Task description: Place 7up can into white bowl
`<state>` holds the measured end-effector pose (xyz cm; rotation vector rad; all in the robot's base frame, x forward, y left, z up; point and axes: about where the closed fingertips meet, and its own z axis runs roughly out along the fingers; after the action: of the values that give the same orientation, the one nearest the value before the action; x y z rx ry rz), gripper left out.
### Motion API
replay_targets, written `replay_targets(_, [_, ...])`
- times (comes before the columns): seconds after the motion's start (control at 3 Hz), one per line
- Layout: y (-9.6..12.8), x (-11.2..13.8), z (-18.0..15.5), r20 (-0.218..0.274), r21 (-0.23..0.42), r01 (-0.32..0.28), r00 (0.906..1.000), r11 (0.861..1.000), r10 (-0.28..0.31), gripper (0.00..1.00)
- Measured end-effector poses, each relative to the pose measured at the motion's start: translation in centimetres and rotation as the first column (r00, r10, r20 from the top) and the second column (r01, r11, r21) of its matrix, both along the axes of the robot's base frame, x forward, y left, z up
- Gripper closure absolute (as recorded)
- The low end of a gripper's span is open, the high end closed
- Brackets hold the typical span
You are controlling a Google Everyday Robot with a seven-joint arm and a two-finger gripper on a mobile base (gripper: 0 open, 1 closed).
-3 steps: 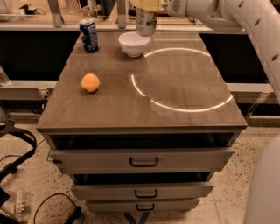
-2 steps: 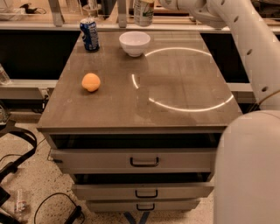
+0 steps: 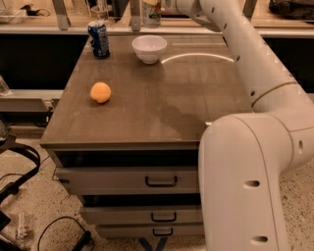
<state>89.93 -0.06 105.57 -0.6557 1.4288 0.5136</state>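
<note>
My gripper has the 7up can. It will let go of the can inside the white bowl (image 3: 146, 45), a bit toward the side of the blue can.
The 7up can (image 3: 151, 13), silver-white with green print, hangs at the top edge of the camera view, just above and behind the white bowl (image 3: 149, 47). My gripper (image 3: 153, 4) is shut on the can's upper part, which is mostly cut off by the frame edge. The bowl stands empty at the back of the brown tabletop (image 3: 162, 105). My white arm (image 3: 245, 59) reaches in from the right foreground up to the can.
A blue can (image 3: 99, 38) stands upright at the back left, to the left of the bowl. An orange fruit (image 3: 100, 92) lies on the left side of the table. Drawers with dark handles (image 3: 161, 181) sit below the front edge. Cables lie on the floor at the left.
The gripper has carried the 7up can left, from behind and right of the bowl to over it. The arm now fills the right foreground.
</note>
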Motion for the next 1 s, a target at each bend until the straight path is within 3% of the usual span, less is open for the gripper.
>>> replay_targets(0.33, [0.8,0.8,-2.2,-0.039,0.005,0.003,0.9992,1.0,-0.003,1.0])
replay_targets(1.0, [1.9,0.1,-6.1,-0.098,0.022,-0.024,0.9949,0.999,0.026,1.0])
